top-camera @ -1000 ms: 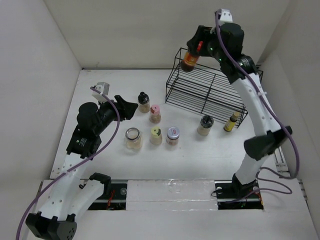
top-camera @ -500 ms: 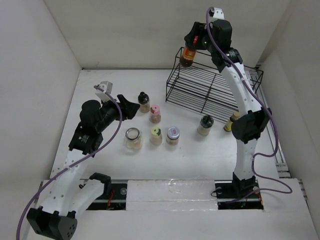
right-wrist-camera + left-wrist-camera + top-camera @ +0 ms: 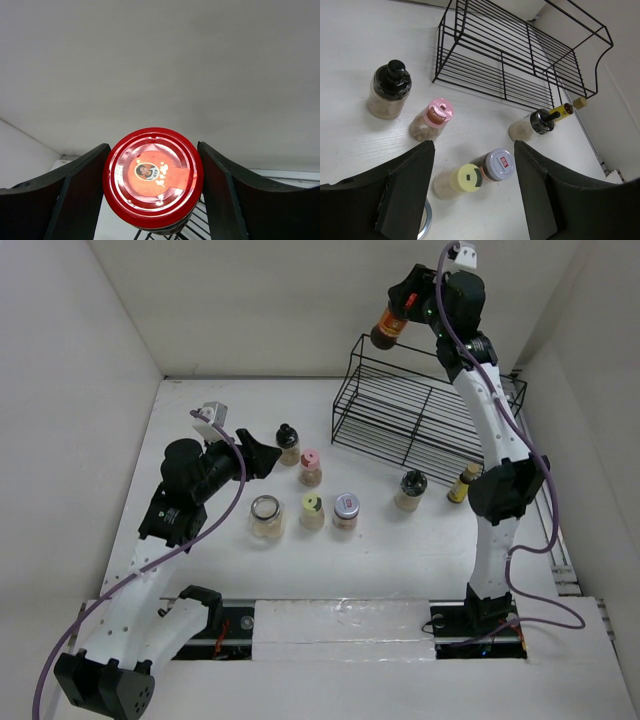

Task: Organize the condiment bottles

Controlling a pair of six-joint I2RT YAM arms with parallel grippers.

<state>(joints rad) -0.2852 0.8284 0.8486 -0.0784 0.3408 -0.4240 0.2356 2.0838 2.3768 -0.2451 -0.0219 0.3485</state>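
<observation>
The right gripper needs to release the red-capped jar on the wire rack's top back corner (image 3: 375, 379) nearest the pink-capped bottle.
My right gripper (image 3: 398, 312) is shut on a red-capped jar (image 3: 386, 330) of dark contents, held high above the back left corner of the black wire rack (image 3: 415, 418). In the right wrist view the red cap (image 3: 153, 174) fills the gap between both fingers (image 3: 82, 192). On the table stand a black-capped jar (image 3: 288, 444), a pink-capped bottle (image 3: 310, 468), a silver-lidded jar (image 3: 265, 517), a yellow-green-capped bottle (image 3: 312, 510), a silver-capped jar (image 3: 346, 510), another black-capped jar (image 3: 410, 490) and a slim amber bottle (image 3: 462, 483). My left gripper (image 3: 255, 455) is open and empty, left of the black-capped jar.
The left wrist view shows the rack (image 3: 520, 55) empty, with the pink-capped bottle (image 3: 432, 120), the yellow-green cap (image 3: 465, 179) and the silver cap (image 3: 499, 164) ahead of the open left gripper (image 3: 473, 150). White walls close in the table on three sides.
My right gripper has moved the red-capped jar toward the back wall, above the rack's corner. The left arm has barely moved.
</observation>
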